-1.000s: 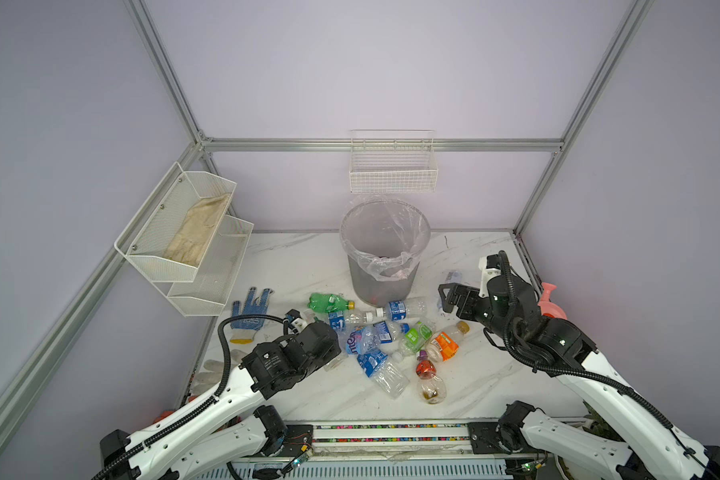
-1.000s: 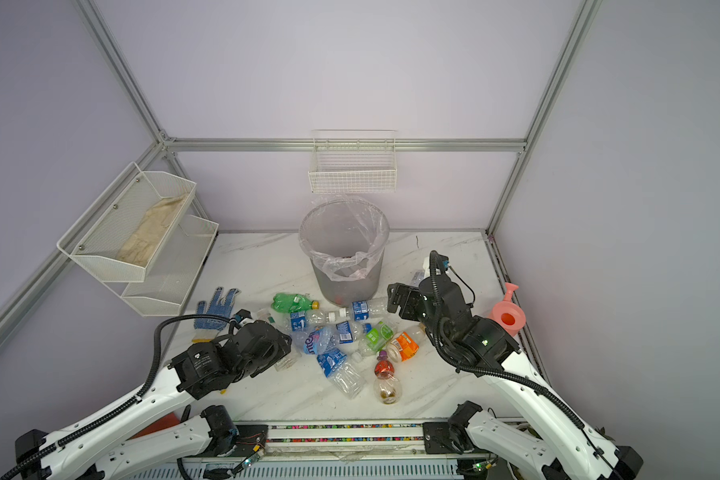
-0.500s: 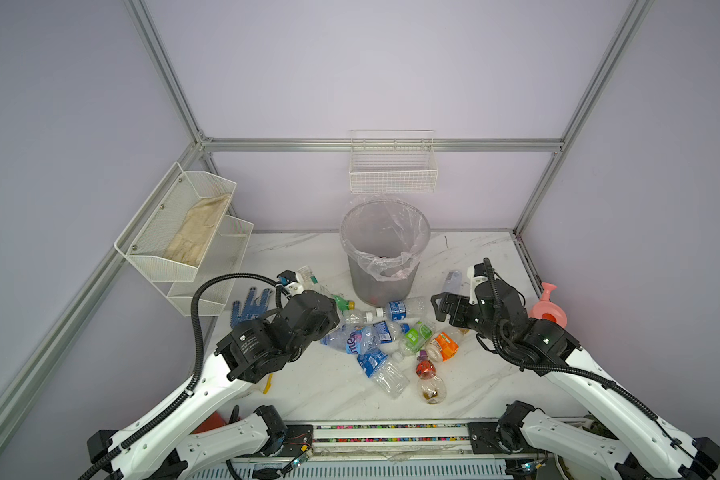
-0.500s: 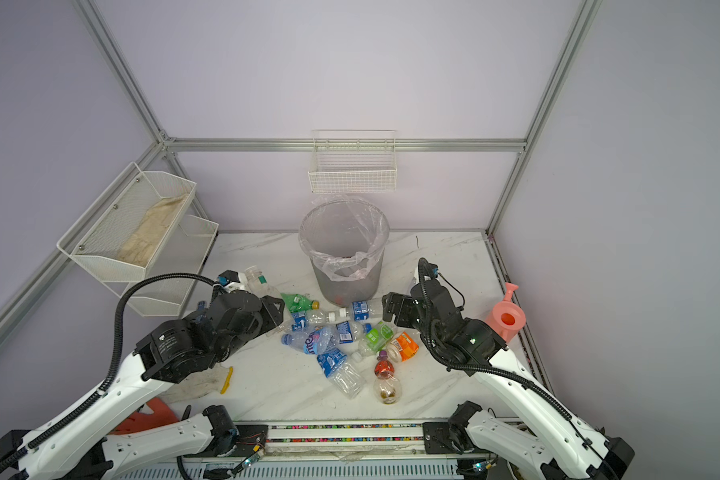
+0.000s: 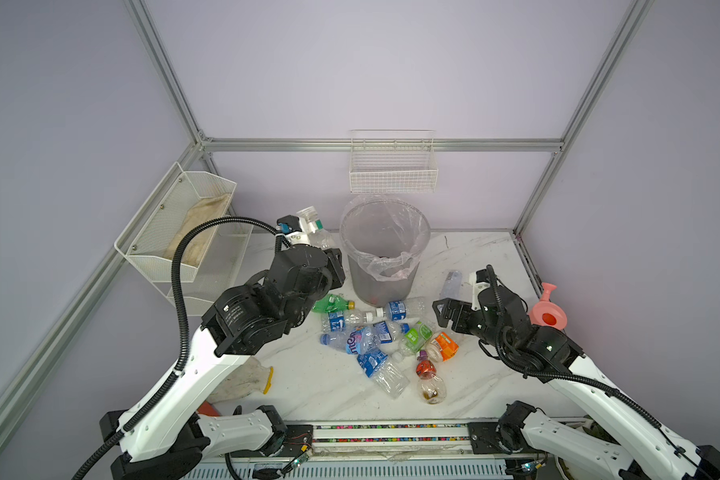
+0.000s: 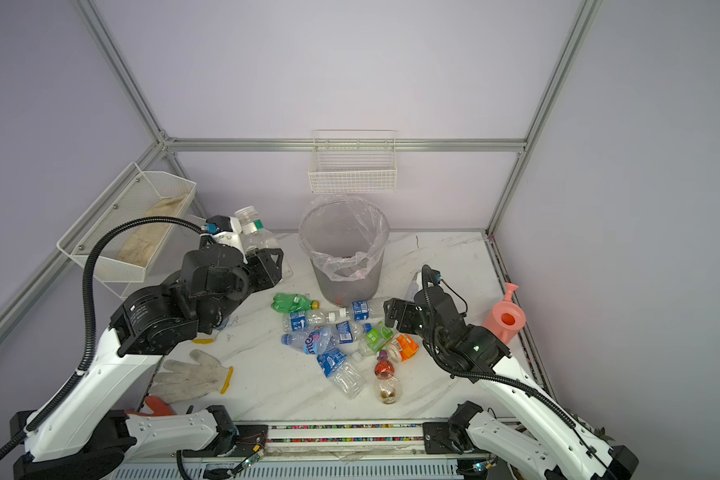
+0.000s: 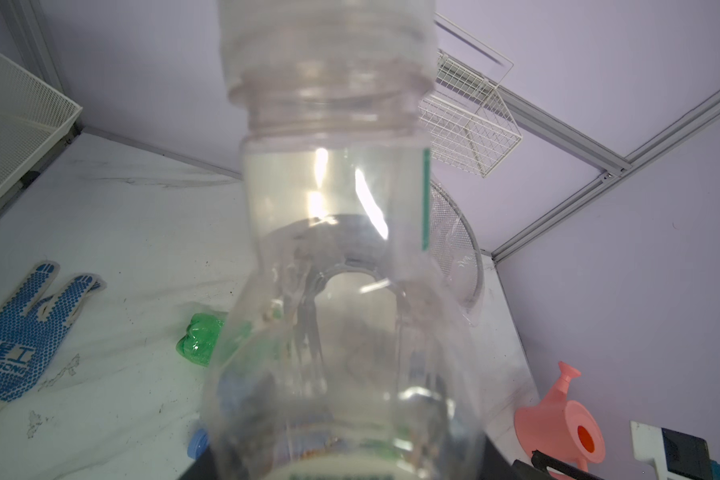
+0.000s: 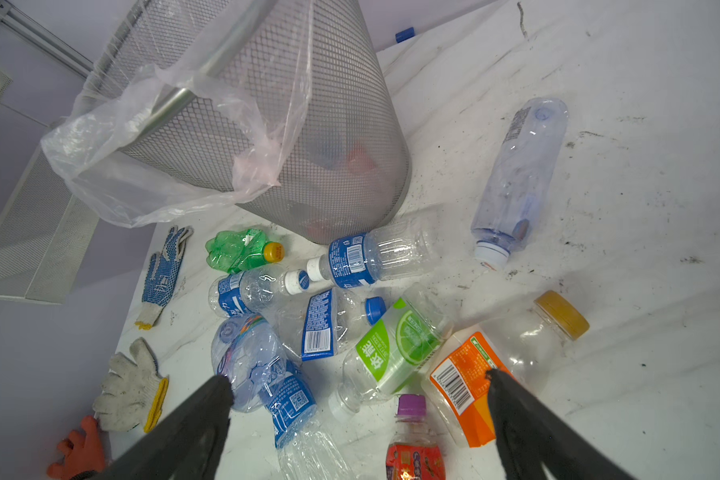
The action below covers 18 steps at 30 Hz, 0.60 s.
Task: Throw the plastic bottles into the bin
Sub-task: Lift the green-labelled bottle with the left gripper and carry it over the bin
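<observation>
I will let go of the clear plastic bottle with my left gripper above the clear bag lining the grey mesh bin (image 5: 382, 253).
My left gripper (image 5: 329, 259) (image 6: 268, 259) is shut on a clear plastic bottle (image 5: 316, 232) (image 6: 253, 232) (image 7: 333, 199) with a green and white label. It holds the bottle in the air just left of the bin's rim. The bin (image 5: 385, 253) (image 6: 344, 253) (image 8: 308, 124) is grey mesh lined with a clear bag. In front of it lie several plastic bottles, among them a green one (image 5: 329, 302) (image 8: 238, 249) and an orange-labelled one (image 5: 443, 345) (image 8: 462, 374). My right gripper (image 5: 445, 316) (image 6: 393, 318) (image 8: 358, 382) hangs open over the pile's right side, holding nothing.
A lone clear bottle (image 5: 452, 282) (image 8: 520, 174) lies right of the bin. A pink watering can (image 5: 549, 316) (image 6: 504, 318) stands at the right edge. Gloves lie at the left: white (image 6: 192, 374), blue-dotted (image 7: 17, 340), orange (image 6: 159, 405). White wire baskets (image 5: 391, 166) (image 5: 184, 232) hang on the walls.
My left arm has risen from the table's left and swung toward the bin with the clear bottle. My right gripper, still open, has dropped and shifted left over the pile.
</observation>
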Each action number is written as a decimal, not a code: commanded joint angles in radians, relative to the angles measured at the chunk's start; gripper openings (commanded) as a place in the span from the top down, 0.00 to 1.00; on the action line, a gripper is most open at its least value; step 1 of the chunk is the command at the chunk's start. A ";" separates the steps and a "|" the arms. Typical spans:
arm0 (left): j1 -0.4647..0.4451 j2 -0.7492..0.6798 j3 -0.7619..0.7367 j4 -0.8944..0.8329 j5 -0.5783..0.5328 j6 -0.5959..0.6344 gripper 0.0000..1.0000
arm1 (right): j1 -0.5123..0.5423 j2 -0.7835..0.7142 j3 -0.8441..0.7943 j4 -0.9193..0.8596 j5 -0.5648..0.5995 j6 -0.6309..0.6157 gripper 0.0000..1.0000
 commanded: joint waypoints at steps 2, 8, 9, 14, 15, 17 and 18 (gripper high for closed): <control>-0.003 0.031 0.143 0.075 -0.024 0.132 0.69 | 0.000 -0.020 -0.010 -0.001 -0.003 0.017 0.03; -0.003 0.089 0.229 0.098 -0.033 0.187 0.69 | 0.001 -0.032 -0.012 -0.012 -0.001 0.017 0.03; -0.003 0.098 0.242 0.100 -0.032 0.192 0.69 | 0.001 -0.035 -0.013 -0.014 0.000 0.017 0.03; -0.004 0.130 0.278 0.112 -0.022 0.206 0.69 | 0.000 -0.047 -0.023 -0.013 0.002 0.018 0.03; -0.004 0.138 0.286 0.112 -0.019 0.211 0.69 | 0.001 -0.045 -0.023 -0.012 0.002 0.018 0.03; -0.005 0.154 0.305 0.114 -0.011 0.216 0.69 | 0.000 -0.045 -0.024 -0.012 0.000 0.018 0.03; -0.004 0.161 0.315 0.115 -0.009 0.221 0.69 | 0.000 -0.045 -0.024 -0.012 0.000 0.018 0.03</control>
